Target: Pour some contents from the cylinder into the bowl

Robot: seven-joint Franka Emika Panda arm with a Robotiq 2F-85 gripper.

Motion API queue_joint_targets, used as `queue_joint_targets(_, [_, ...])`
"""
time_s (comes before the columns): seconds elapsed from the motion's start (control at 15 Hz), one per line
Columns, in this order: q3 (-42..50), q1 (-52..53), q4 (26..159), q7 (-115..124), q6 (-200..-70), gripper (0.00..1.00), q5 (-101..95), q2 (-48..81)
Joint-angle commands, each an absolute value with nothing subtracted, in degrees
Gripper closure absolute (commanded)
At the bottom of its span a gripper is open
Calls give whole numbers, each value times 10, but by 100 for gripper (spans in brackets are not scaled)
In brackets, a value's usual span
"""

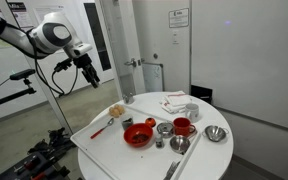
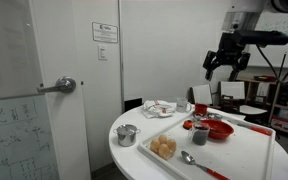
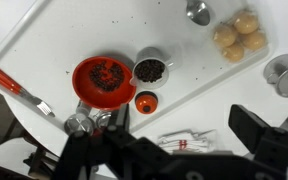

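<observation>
Next, I will lower my gripper to the clear handle (image 1: pixel 122 120) (image 3: pixel 174 49) of the grey cylinder that is beside the red bowl, and close it there.
The grey cylinder (image 1: pixel 164 128) stands upright on the white tray, right beside the red bowl (image 1: pixel 138 134). From above in the wrist view, the cylinder (image 3: pixel 150 70) holds dark bits and the bowl (image 3: pixel 104 78) has dark bits in it too. Both also show in an exterior view, the cylinder (image 2: pixel 200 135) in front of the bowl (image 2: pixel 218 129). My gripper (image 3: pixel 184 122) is open and empty. It hangs high above the table in both exterior views (image 1: pixel 87 70) (image 2: pixel 226 65), far from the cylinder.
A red mug (image 3: pixel 145 101) stands by a small steel pot. Steel bowls (image 3: pixel 284 78) (image 1: pixel 215 133), eggs (image 3: pixel 237 35), a spoon (image 3: pixel 197 12), a red-handled utensil (image 3: pixel 9 85) and napkin packets (image 3: pixel 184 140) lie on the round white table (image 1: pixel 94 150).
</observation>
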State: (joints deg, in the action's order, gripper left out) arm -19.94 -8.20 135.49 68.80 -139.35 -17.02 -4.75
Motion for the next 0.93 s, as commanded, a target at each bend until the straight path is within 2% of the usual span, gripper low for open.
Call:
queue_joint_targets(0.0, [-147,-55,1289,834,-1364,0,-269,65])
queue_joint_targets(0.13, [-107,-30,1261,856,-1340,0,-254,119])
queue_joint_targets(0.2, [-96,-16,1312,810,-1369,0,-236,56])
queue_joint_targets(0.47, [-67,2,1276,827,-1361,0,-230,118])
queue_joint_targets(0.87, [-6,75,1253,1071,-1310,0,-279,155])
